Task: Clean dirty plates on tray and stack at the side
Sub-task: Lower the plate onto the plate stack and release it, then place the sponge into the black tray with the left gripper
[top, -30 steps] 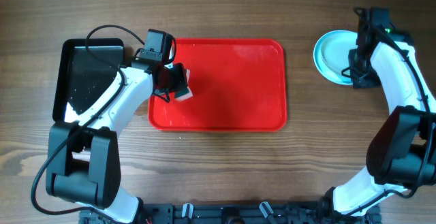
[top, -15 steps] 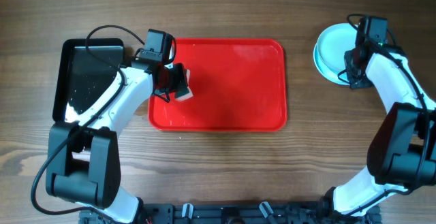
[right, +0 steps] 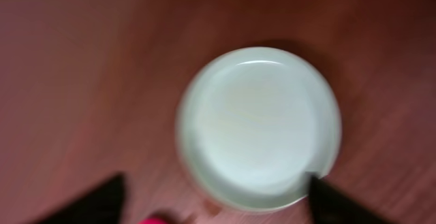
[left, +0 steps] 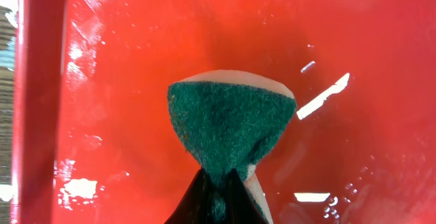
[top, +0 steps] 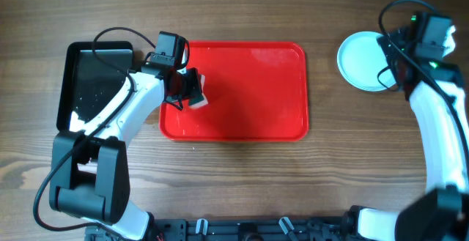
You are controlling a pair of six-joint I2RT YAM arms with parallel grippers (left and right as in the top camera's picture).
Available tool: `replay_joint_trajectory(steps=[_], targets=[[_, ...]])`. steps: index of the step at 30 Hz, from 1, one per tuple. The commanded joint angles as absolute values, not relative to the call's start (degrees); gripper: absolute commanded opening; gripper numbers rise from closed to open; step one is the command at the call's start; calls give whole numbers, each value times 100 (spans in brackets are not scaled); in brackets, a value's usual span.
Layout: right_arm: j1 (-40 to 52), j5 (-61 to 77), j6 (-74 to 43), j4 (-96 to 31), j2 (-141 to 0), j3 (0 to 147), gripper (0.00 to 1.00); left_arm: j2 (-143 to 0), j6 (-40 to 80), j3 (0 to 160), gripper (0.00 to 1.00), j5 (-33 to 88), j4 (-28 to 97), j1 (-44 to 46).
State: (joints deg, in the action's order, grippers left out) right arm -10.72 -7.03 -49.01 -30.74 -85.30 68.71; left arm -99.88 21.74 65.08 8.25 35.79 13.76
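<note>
My left gripper has the green-and-white sponge. It will let go of it on the middle of the glossy black tray [top: 97,91].
The red tray [top: 249,87] lies mid-table with no plate on it, and its wet floor [left: 122,81] fills the left wrist view. My left gripper [top: 192,91] hangs over the tray's left part, shut on a green-and-white sponge [left: 228,122]; its jaws [left: 219,200] pinch the sponge's middle. The pale blue-white plates [top: 360,59] rest on the wood at the far right. They show as one round outline, so how many lie there I cannot tell. My right gripper [top: 392,67] is raised above the plates [right: 259,125], open, its fingers wide apart and empty.
A glossy black tray [top: 95,83] sits at the left edge of the table, beside the red tray. Bare wood table [top: 242,182] runs along the front. A corner of something red [right: 157,218] shows at the bottom of the right wrist view.
My right gripper has opened and lifted off the plates, swinging up and to the right. The left arm and the sponge have not moved.
</note>
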Motion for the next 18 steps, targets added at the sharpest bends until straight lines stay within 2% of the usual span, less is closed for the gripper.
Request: replay_joint_trajectory(steps=[1, 3, 8, 13, 18], targets=[[-1085, 1221, -4025, -3148, -8173, 6914, 100, -9815, 2123, 6495, 4, 1105, 3562, 1376], [-1079, 1946, -4071, -3391, -8241, 6893, 100, -9824, 2093, 6493, 4, 1028, 3498, 1374], [-1081, 1929, -4051, -3865, -8309, 6890, 100, -9435, 1664, 6932, 4, 281, 4237, 921], [-1081, 1929, -4051, -4086, -8309, 6890, 100, -8868, 1376, 7325, 4, -141, 4484, -432], [-1081, 1933, -4066, -4082, -8309, 6890, 100, -9574, 1199, 7314, 4, -523, 3859, -1785]])
